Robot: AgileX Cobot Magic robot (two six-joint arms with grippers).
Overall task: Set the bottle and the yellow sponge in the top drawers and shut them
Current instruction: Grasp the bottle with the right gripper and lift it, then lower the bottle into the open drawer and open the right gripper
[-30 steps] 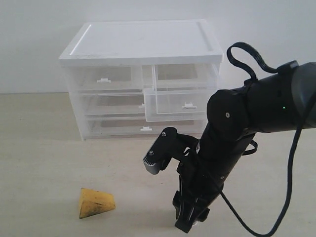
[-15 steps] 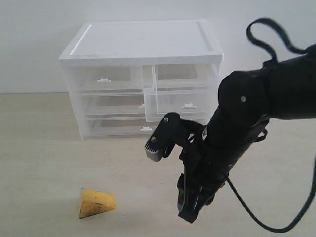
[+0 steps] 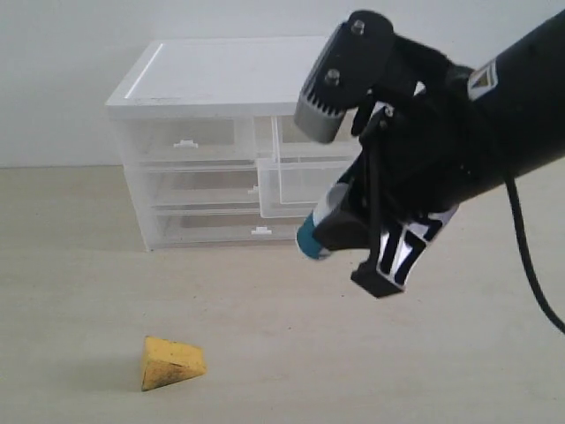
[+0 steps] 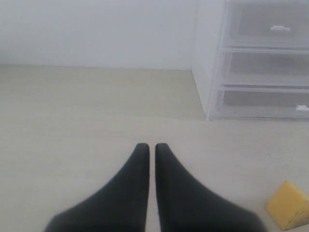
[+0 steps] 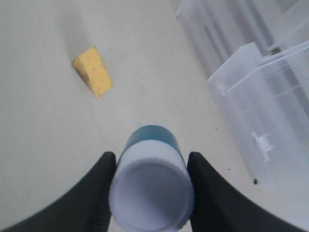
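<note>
My right gripper is holding the bottle in the air in front of the cabinet. It will release it inside the pulled-out top drawer (image 3: 310, 176) (image 5: 282, 108), toward the end that is beside the closed one.
My right gripper (image 3: 342, 240) hangs in the air in front of the cabinet, shut on the bottle (image 3: 312, 235). In the right wrist view the bottle's white cap (image 5: 151, 188) and teal label sit between the two black fingers (image 5: 104, 169). The right top drawer (image 3: 287, 185) stands pulled out just behind the gripper, its tab handle (image 5: 261, 142) visible. The left top drawer (image 3: 185, 140) is pushed in. On the table at the front left lies the yellow sponge (image 3: 172, 362), also seen as a wedge (image 5: 92, 71). My left gripper (image 4: 152, 146) is shut and empty, low over the table; the sponge (image 4: 289, 205) lies to one side of it.
The white-topped drawer cabinet (image 3: 256, 75) stands at the back against a pale wall, with two full-width drawers (image 3: 203, 228) below the top pair. The right arm (image 3: 494, 132) covers the cabinet's right side in the exterior view.
The right arm has risen from the table front and swung up toward the open right top drawer, carrying the bottle. The sponge has stayed in place.
</note>
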